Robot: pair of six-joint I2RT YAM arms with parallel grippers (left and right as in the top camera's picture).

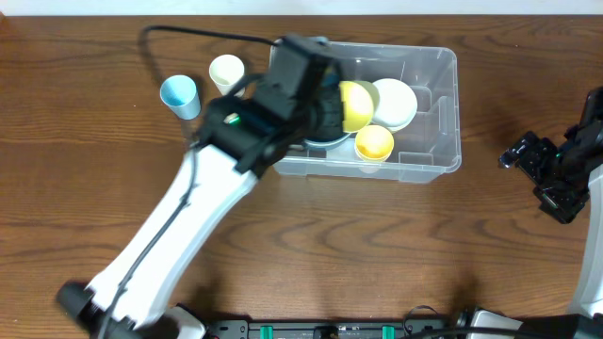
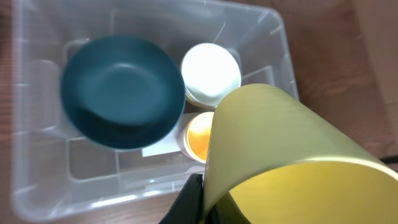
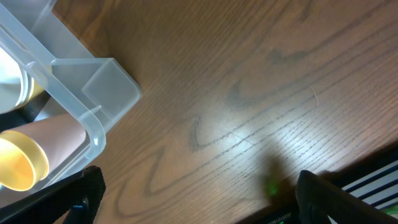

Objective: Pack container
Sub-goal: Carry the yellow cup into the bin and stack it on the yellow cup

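Note:
Next, I let go of the pale yellow cup, now hanging tilted above the bin's contents, with my left gripper inside the yellow cup (image 1: pixel 374 141) (image 2: pixel 200 136), next to the white bowl in the bin.
The container (image 1: pixel 435 111), a large clear bin, stands at the back middle of the table. In it lie a dark blue bowl (image 2: pixel 121 90), a white bowl (image 2: pixel 210 73) and a yellow cup (image 2: pixel 199 137). My left gripper (image 1: pixel 330 108) hovers over the bin's left half, shut on the rim of a pale yellow cup (image 2: pixel 280 155), which hangs tilted above the bin's contents. The same pale yellow cup (image 1: pixel 353 104) shows beside the white bowl (image 1: pixel 394 102) from overhead. My right gripper (image 1: pixel 532 165) stands open over bare table to the right of the bin, with nothing between its fingers (image 3: pixel 336 199).
A light blue cup (image 1: pixel 179 94) and a cream cup (image 1: pixel 226 71) stand on the table left of the bin. The right wrist view shows the bin's corner (image 3: pixel 93 93) with the yellow cup (image 3: pixel 25 155) behind its wall.

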